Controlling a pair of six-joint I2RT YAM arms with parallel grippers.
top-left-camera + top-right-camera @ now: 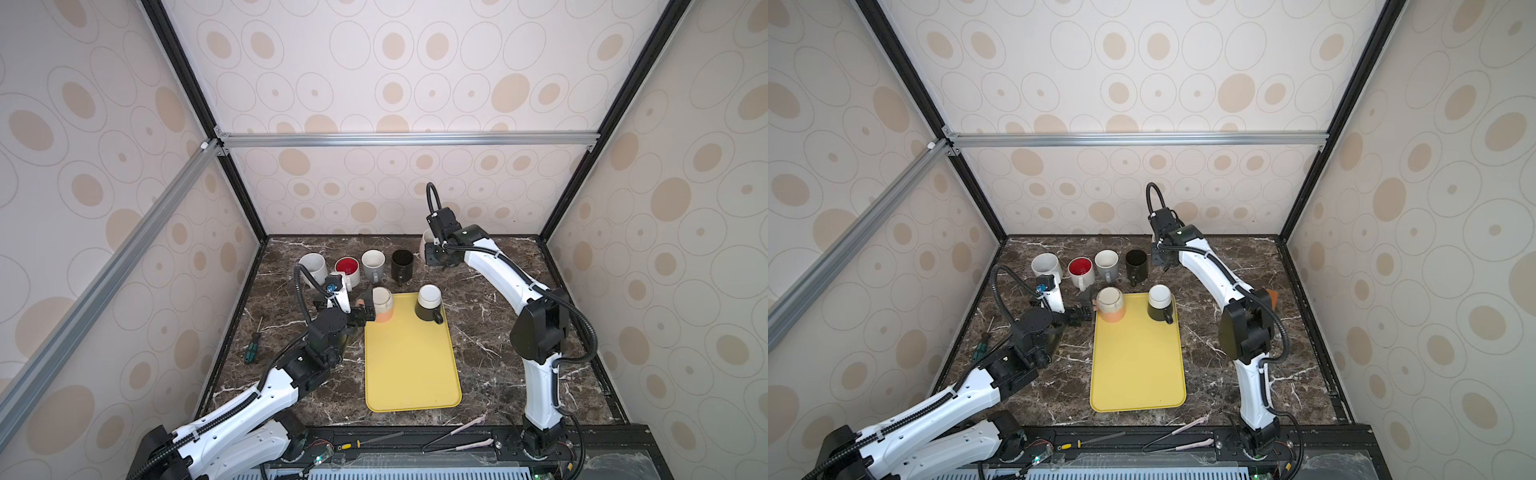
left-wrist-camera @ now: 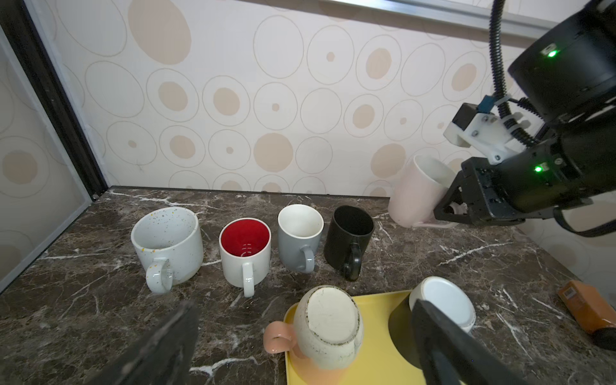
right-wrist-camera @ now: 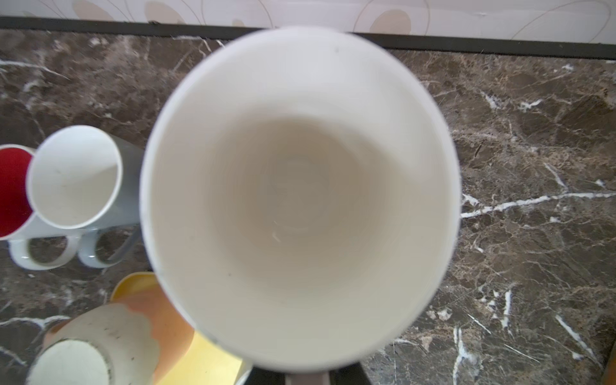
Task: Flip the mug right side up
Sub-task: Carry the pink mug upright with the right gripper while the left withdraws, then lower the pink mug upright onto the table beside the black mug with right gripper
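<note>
Next, my right gripper releases the pale pink mug, now hanging tilted low over the table, on the table (image 1: 426, 274) next to the black mug, behind the tray.
A pale pink mug (image 1: 427, 244) (image 2: 411, 196) hangs tilted, mouth up, low over the back of the table beside the black mug. My right gripper (image 1: 435, 258) (image 2: 448, 213) is shut on its handle. Its white inside (image 3: 300, 186) fills the right wrist view. A cream-and-peach mug (image 1: 382, 306) (image 1: 1111, 305) (image 2: 328, 328) stands upside down on the yellow tray (image 1: 411, 365). My left gripper (image 1: 367, 307) (image 1: 1087, 306) (image 2: 305, 310) is open at its left side, not touching it. A dark mug (image 1: 429, 306) (image 2: 443, 306) also stands upside down on the tray.
Behind the tray, a speckled white mug (image 1: 313, 268), a red-lined mug (image 1: 347, 268), a grey mug (image 1: 372, 264) and a black mug (image 1: 402, 262) stand upright in a row. A screwdriver (image 1: 252, 347) lies left. An orange object (image 2: 586, 310) lies right. Tongs (image 1: 457, 436) lie at the front edge.
</note>
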